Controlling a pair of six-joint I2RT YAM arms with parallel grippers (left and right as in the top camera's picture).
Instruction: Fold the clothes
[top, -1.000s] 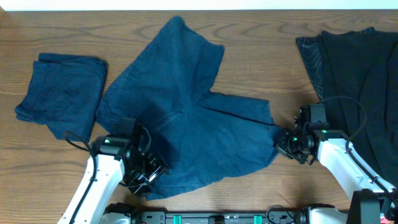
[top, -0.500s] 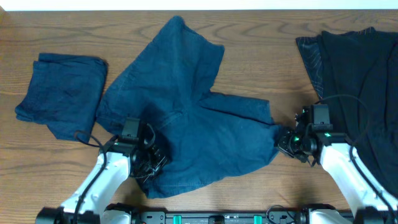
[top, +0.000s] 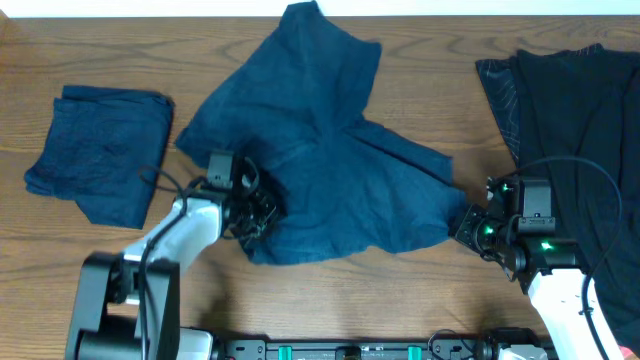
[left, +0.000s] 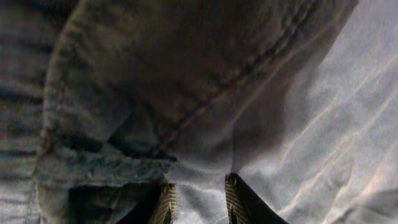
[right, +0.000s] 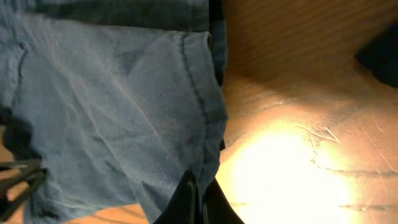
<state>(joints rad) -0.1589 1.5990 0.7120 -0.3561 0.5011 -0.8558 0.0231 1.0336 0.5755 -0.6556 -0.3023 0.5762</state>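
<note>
Next, my left gripper opens and pinches the shorts' front corner (top: 256, 252), as it sits on loose fabric inward of the shorts' edge, before both grippers stretch the shorts.
Dark blue shorts (top: 320, 150) lie spread across the middle of the table, one leg reaching the far edge. My left gripper (top: 258, 208) sits on loose fabric inward of the shorts' front left edge; in the left wrist view (left: 199, 196) fabric (left: 186, 81) fills the gap between the fingers. My right gripper (top: 468, 226) is shut on the shorts' right corner; in the right wrist view (right: 200, 190) the fingers pinch the stitched hem (right: 112, 106) just above the wood.
A folded blue garment (top: 100, 150) lies at the left. A black garment (top: 580, 110) covers the right side, and the right arm's cable runs over it. Bare wooden table (top: 430, 90) shows between the shorts and the black garment.
My left gripper has moved toward the far side of the table with the shorts in it. The whole garment has slid back, and its top now reaches the far edge.
</note>
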